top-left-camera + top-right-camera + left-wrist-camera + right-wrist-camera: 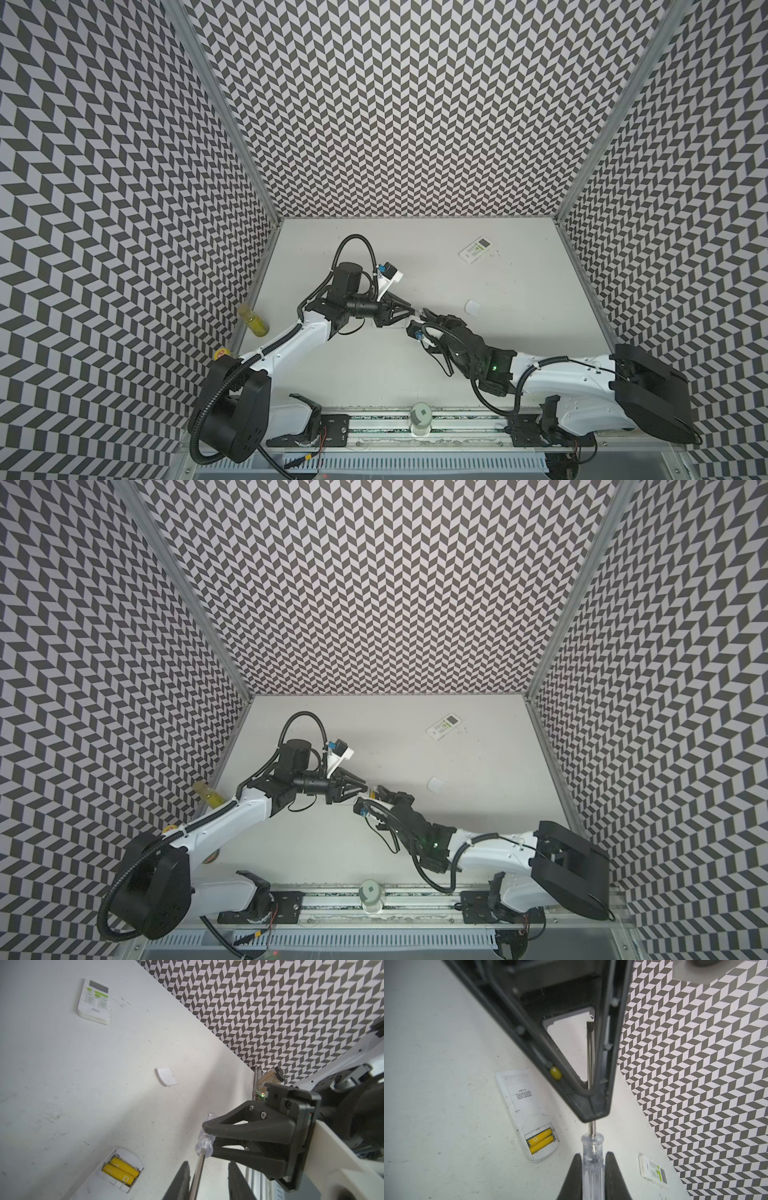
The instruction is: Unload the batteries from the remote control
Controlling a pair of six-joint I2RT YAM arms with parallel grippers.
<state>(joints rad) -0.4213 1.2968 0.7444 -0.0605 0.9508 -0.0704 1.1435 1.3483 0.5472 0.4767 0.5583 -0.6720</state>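
Note:
The screwdriver's clear handle is crosswise in my right gripper, so my left gripper should hold the screwdriver's stem while my right gripper takes the handle from its end [211,1115].
A white remote control [517,1093] lies face down with its compartment open, and two yellow batteries [540,1140] [121,1171] sit side by side in it. The arms hide this remote in both top views. My right gripper [592,1155] [424,313] is shut on the clear handle of a screwdriver [592,1147] [204,1144]. My left gripper [208,1164] [414,310] faces it, and the metal shaft runs between its jaws. The shaft rests against one finger [182,1176], with a visible gap to the other finger. Both grippers hover above the table beside the remote.
A second white remote [478,249] [95,999] lies face up at the back right. A small white battery cover [472,307] [167,1077] lies to the right of the grippers. A yellow bottle [253,322] stands by the left wall, and a pale cup [420,417] stands on the front rail.

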